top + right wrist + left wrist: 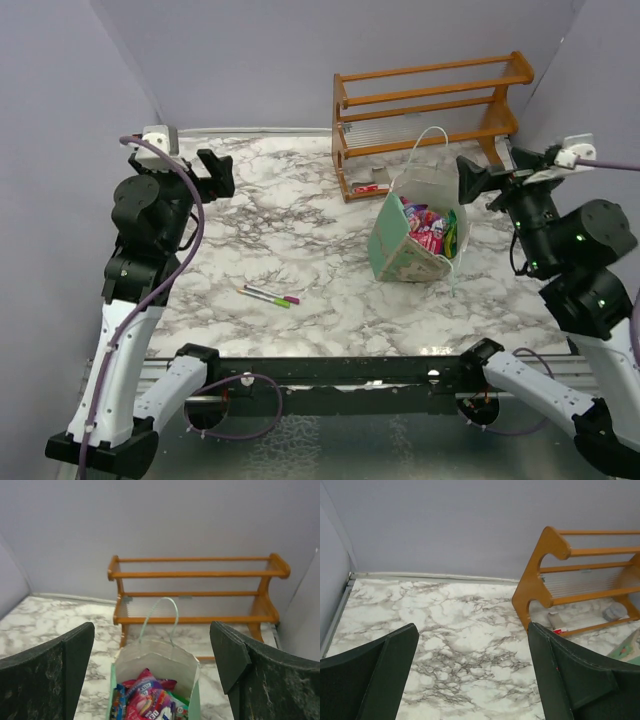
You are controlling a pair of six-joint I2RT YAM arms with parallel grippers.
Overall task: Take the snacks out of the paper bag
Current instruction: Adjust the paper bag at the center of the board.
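My right gripper should close next on the top of the white cord handle (440,129) (171,600) of the pale green paper bag, above the snacks.
The pale green paper bag (408,255) stands open on the marble table right of centre, its white cord handle up. Several snacks (428,228), pink, purple and blue packets, fill its mouth. In the right wrist view the bag (152,657) sits between and below my fingers, with the snacks (150,700) showing inside. My right gripper (482,178) is open and empty, held above the bag's far right side. My left gripper (215,172) is open and empty, raised over the table's far left, well away from the bag.
An orange wooden rack (430,105) stands at the back right, just behind the bag, with a small red-and-white flat item (368,187) under it. Green and purple marker pens (270,296) lie on the table (290,230) left of centre near the front. Grey walls enclose the table.
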